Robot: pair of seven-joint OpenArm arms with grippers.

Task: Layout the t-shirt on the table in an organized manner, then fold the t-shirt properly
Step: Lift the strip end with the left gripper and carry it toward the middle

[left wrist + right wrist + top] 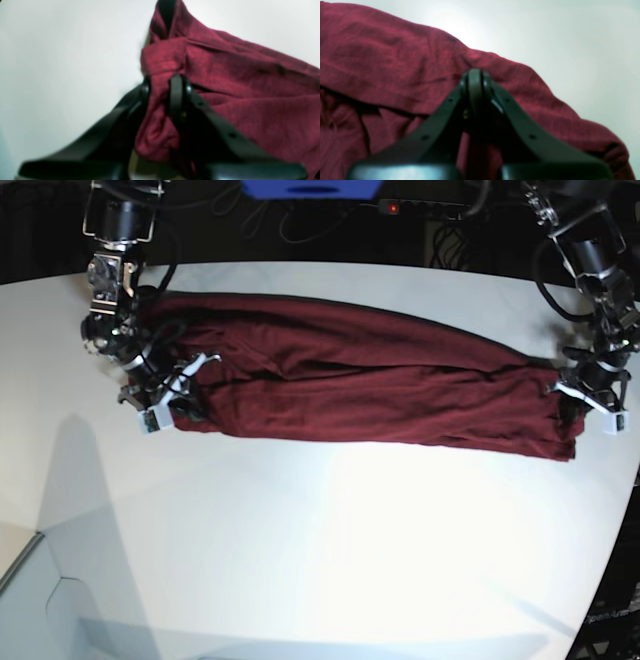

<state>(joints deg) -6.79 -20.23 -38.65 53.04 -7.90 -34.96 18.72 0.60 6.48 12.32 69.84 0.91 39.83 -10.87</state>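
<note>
My left gripper will let go of the bunched end of the dark red t-shirt on the middle of the t-shirt's long rumpled band point(324, 412).
The dark red t-shirt point(360, 375) lies as a long rumpled band across the back half of the white table point(330, 530). At its right end in the base view, my left gripper point(585, 395) is shut on a bunched fold. The left wrist view shows that cloth point(250, 100) squeezed between the left gripper's point(162, 90) two black fingers. At the shirt's other end, my right gripper point(160, 395) is down on the cloth. In the right wrist view its tips point(475, 77) are pressed together on a raised ridge of the t-shirt point(382, 62).
Black cables, a blue object point(310, 188) and a power strip with a red light point(392, 207) sit behind the table's far edge. The table's curved edge point(615, 550) runs down the right. A grey surface point(40, 600) shows past the front left corner.
</note>
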